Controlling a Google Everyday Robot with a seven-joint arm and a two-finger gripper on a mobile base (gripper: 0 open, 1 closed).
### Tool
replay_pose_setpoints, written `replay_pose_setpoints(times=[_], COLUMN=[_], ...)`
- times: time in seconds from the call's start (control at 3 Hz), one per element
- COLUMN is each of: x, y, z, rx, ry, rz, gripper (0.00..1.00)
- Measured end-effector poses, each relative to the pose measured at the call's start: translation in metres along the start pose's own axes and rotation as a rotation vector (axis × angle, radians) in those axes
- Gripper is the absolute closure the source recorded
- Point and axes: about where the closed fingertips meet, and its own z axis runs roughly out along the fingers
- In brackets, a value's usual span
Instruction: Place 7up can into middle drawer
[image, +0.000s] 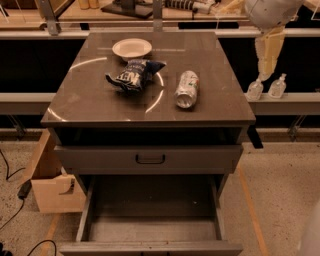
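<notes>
My gripper is going to close around the body (187, 87) of the 7up can, just behind its silver end, to lift it off the top of the cabinet.
The 7up can (186, 89) lies on its side on the right half of the cabinet's dark top, silver end toward me. The middle drawer (152, 231) is pulled out below, its bare grey floor showing with nothing in it. My gripper (265, 74) hangs from the cream arm at the upper right, beyond the cabinet's right edge and well above and to the right of the can. It holds nothing that I can see.
A dark blue chip bag (134, 73) lies left of the can and a white bowl (132, 48) sits behind it. A shut drawer front with a black loop handle (150, 159) is above the open drawer. Two small bottles (276, 87) stand on the right ledge. A cardboard box (52, 182) sits at the left.
</notes>
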Motion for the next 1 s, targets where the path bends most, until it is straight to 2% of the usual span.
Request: replay_pose_setpoints(times=[0.33,0.67,1.0], x=[-0.005,-0.009,-0.019], y=[-0.004,-0.013,-0.027], z=[0.021,0.044,0.068], rx=[-0.031,-0.037,-0.01], ry=[-0.042,-0.119,-0.198], rz=[-0.117,-0.283,-0.463], gripper=[0.0,0.0,0.0])
